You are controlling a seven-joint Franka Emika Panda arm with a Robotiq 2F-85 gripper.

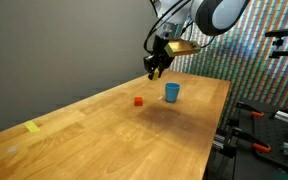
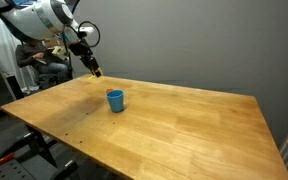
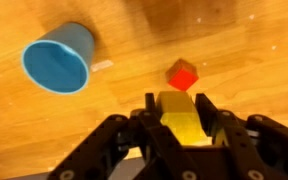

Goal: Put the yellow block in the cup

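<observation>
Next, my gripper drops the yellow block inside the open blue cup (image 1: 172, 95) (image 3: 60, 64), down on its bottom, close to the red block.
In the wrist view my gripper (image 3: 177, 112) is shut on the yellow block (image 3: 179, 115), held between the two fingers above the wooden table. The blue cup (image 3: 60, 58) stands upright and open at the upper left of that view, well apart from the block. In both exterior views the gripper (image 1: 157, 66) (image 2: 95, 70) hangs in the air above the table, up and to the side of the cup (image 1: 171, 92) (image 2: 115, 100). The block itself can be made out there, at the gripper's fingertips.
A small red block (image 3: 182, 73) (image 1: 138, 100) lies on the table near the cup. A flat yellow tape-like piece (image 1: 33, 126) lies near the table's far end. Equipment stands beyond the table edge (image 1: 274, 120).
</observation>
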